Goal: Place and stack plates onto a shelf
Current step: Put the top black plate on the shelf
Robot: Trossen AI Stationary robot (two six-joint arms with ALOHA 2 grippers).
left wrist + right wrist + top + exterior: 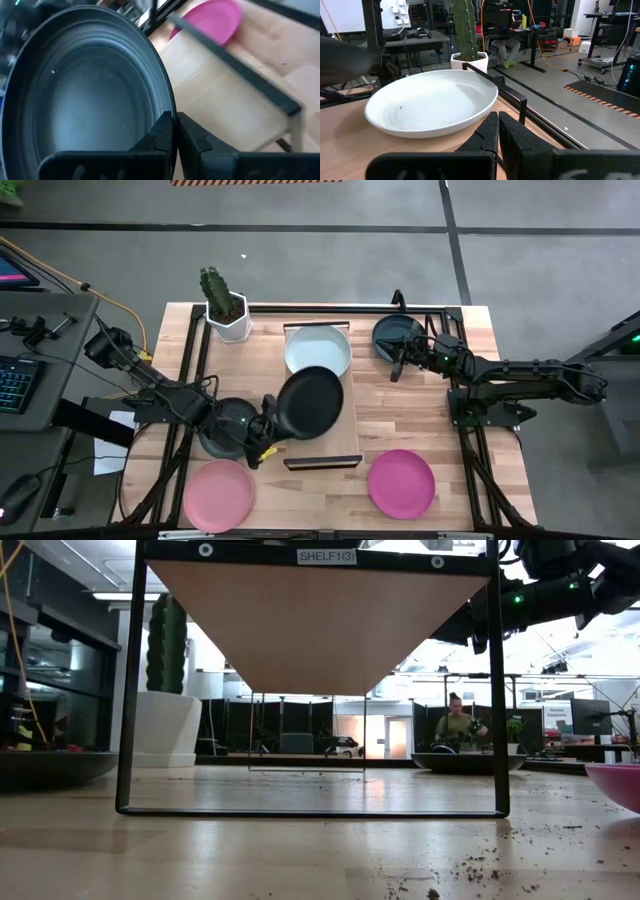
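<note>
My left gripper should set the dark teal-grey plate down on the shelf's near half [319, 417], where it will sit beside the pale mint-white plate.
My left gripper [272, 427] is shut on a dark teal-grey plate [311, 402] over the near half of the light-wood shelf [350, 442]. A pale mint-white plate [318, 350] rests on the shelf's far half and also shows in the right wrist view [430, 107]. A second dark plate [222, 432] lies on the table under my left arm. A third dark plate [398, 336] lies near the table's far right. My right gripper [397, 368] hovers shut just near of that plate and touches nothing. Two pink plates [218, 495] [402, 483] lie at the near edge. My left gripper pinches the dark plate's rim [169, 107] on the side toward the table's left, one finger [161, 134] on the inner face and one on the outer. The fingers come steeply down from the left. The plate reaches out over the shelf; whether it touches the board I cannot tell.
A white pot with a cactus [226, 312] stands at the shelf's far left corner. The shelf is a raised board on a black frame [128, 690] with open space beneath. Black rails run along the table's edges. A person [458, 725] sits in the room beyond.
</note>
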